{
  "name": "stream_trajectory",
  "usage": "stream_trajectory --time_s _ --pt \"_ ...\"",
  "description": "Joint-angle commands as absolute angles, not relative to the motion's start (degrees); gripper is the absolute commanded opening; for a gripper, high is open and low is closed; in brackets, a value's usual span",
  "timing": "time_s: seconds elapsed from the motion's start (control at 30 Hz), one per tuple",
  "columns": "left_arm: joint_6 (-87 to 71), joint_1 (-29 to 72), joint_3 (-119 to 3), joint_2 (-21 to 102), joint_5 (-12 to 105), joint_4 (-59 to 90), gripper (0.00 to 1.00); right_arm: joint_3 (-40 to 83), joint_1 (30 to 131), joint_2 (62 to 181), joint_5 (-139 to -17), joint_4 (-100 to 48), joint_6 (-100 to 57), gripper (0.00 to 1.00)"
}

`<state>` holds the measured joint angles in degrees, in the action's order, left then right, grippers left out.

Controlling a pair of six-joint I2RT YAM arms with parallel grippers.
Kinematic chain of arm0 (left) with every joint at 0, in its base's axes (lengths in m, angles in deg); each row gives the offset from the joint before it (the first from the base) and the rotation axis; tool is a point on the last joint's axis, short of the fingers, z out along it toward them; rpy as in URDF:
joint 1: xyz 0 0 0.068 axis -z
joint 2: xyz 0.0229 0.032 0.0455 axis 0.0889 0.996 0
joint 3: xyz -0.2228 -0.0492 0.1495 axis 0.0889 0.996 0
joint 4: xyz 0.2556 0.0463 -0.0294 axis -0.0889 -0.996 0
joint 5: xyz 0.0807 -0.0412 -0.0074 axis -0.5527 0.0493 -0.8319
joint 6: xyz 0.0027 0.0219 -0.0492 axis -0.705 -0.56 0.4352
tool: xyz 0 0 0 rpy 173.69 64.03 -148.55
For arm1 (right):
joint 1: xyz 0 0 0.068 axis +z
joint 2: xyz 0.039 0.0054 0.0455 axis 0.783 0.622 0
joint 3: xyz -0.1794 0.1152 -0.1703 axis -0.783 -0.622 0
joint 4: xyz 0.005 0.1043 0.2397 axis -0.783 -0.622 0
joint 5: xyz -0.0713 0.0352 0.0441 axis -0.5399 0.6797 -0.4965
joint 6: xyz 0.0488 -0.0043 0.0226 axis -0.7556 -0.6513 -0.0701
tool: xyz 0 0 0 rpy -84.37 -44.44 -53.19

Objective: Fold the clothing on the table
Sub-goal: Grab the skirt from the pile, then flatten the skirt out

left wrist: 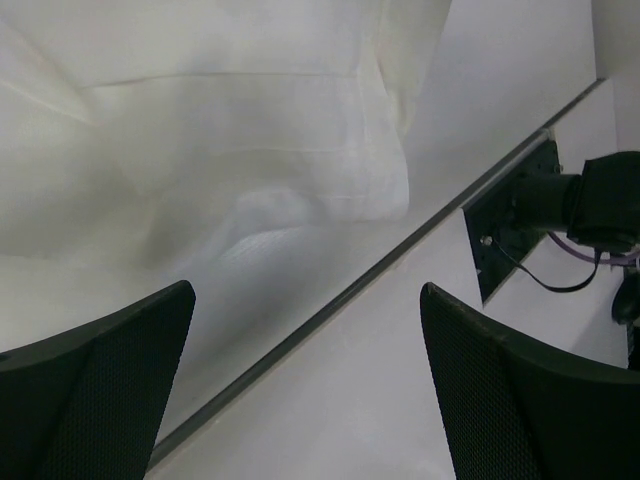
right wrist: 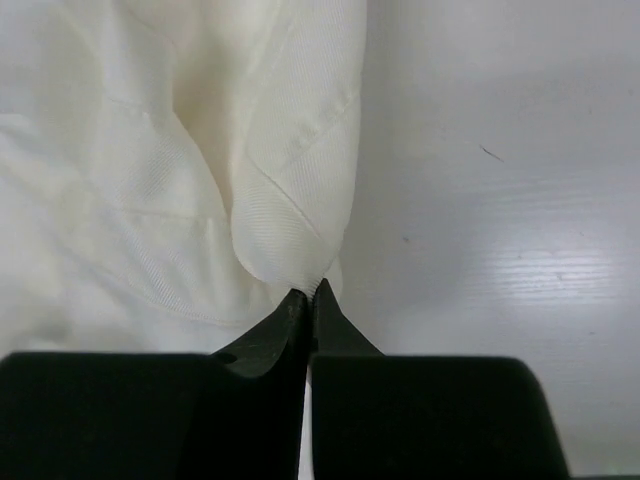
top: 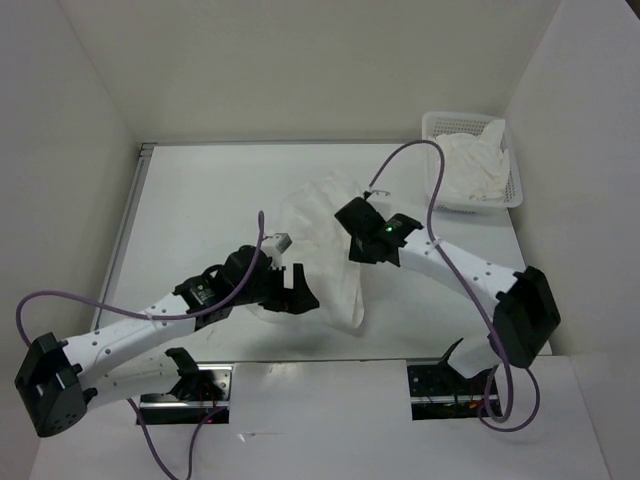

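Note:
My left gripper should close on the near corner (top: 261, 312) of the white clothing, on the side farther from the mesh basket.
The clothing (top: 322, 232) is a thin white garment, partly bunched, near the middle of the table (top: 200, 210). My right gripper (top: 348, 212) sits over its right side. In the right wrist view the jaws are pressed together, and my right gripper (right wrist: 308, 290) is shut on a rounded fold of the clothing (right wrist: 290, 230). My left gripper (top: 300, 290) is at the garment's near-left edge. In the left wrist view my left gripper (left wrist: 308, 290) is open, with only bare table between its fingers (left wrist: 110, 370). The clothing (left wrist: 250, 130) lies just beyond them.
A white mesh basket (top: 512, 188) holding a white cloth bundle (top: 470, 165) stands at the back right corner. White walls enclose the table on three sides. The table's front edge strip (left wrist: 330, 300) and the right arm's base (left wrist: 590, 200) show in the left wrist view.

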<state>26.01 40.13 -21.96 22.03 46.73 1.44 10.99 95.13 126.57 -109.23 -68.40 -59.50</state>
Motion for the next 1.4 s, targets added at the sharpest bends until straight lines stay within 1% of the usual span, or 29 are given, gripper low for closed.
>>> stream_trajectory --time_s 0.0,0.03,0.13,0.17,0.2,0.23,0.3,0.4,0.47,0.5,0.57,0.77,0.87,1.03,1.1,1.13,1.2,1.23,1.3,1.33,1.37 --pt "22.51 43.68 -27.16 25.17 45.64 0.6 1.0 16.43 95.57 120.42 -108.59 -67.66 -56.15 0.0" --pt "22.5 43.68 -27.17 25.7 45.64 0.6 1.0 18.53 95.57 118.84 -105.96 -65.91 -55.17 0.0" --pt "23.03 43.68 -27.17 25.7 46.61 2.26 1.0 23.01 95.57 117.59 -104.62 -64.67 -51.48 0.0" --pt "23.03 43.68 -27.69 25.18 46.61 2.27 1.0 26.6 95.57 116.9 -104.62 -64.14 -50.77 0.0" --pt "23.03 43.68 -27.69 24.56 45.91 2.27 1.0 28.64 95.57 116.89 -106.36 -64.14 -49.81 0.0" --pt "23.55 43.68 -27.69 22.56 44.25 1.66 1.0 34.75 95.57 116.89 -107.68 -64.14 -46.75 0.0" --pt "24.08 43.68 -27.08 20.62 43.63 1.04 1.0 38.22 95.57 116.2 -108.92 -61.6 -43.75 0.0" --pt "24.61 43.68 -25.86 18.85 42.4 -0.1 1.0 38.76 95.57 112.51 -108.14 -53.7 -40.76 0.0" --pt "25.14 43.68 -25.85 18.24 42.39 -0.63 1.0 39.55 95.57 111.71 -108.13 -50.88 -40.22 0.0" --pt "25.14 43.68 -25.33 18.23 42.39 -0.63 1.0 42.08 95.57 111.71 -108.13 -51.56 -39.44 0.0" --pt "25.14 43.68 -25.32 17.71 42.39 -0.63 1.0 45.34 95.57 114.5 -109.45 -54.63 -38.91 0.0" --pt "24.53 43.68 -28.13 16.04 39.4 -2.65 1.0 45.36 95.57 116.62 -108.92 -54.65 -38.37 0.0" --pt "24.0 41.22 -28.13 15.42 40.28 -2.65 1.0 45.36 95.57 117.16 -109.45 -54.65 -37.58 0.0" --pt "23.47 39.64 -29.18 15.94 40.99 -2.04 1.0 51.32 94.96 127.33 -111.83 -55.26 -33.46 0.0" --pt "23.47 39.11 -29.19 15.94 40.99 -2.04 1.0 56.06 92.08 130.59 -109.21 -55.26 -32.75 0.0" --pt "23.47 39.11 -29.8 15.94 40.99 -2.56 1.0 58.25 91.01 134.08 -105.88 -54.74 -32.75 0.0" --pt "22.95 38.5 -30.33 15.94 40.99 -2.57 1.0 67.99 89.6 138.4 -103.84 -56.82 -32.05 0.0" --pt "22.94 38.49 -30.33 15.94 40.46 -2.57 1.0 77.52 89.6 143.3 -102.78 -58.24 -31.26 0.0" --pt "22.25 37.79 -30.85 15.42 40.46 -3.18 1.0 90.02 89.6 149.12 -101.2 -62.53 -29.59 0.0" --pt "22.24 37.01 -30.86 15.42 40.46 -3.18 1.0 107.06 89.6 152.63 -99.62 -68.65 -29.06 0.0" --pt "22.24 36.04 -30.86 14.9 41.07 -3.7 1.0 117.76 89.6 160.93 -99.61 -72.28 -28.01 0.0"
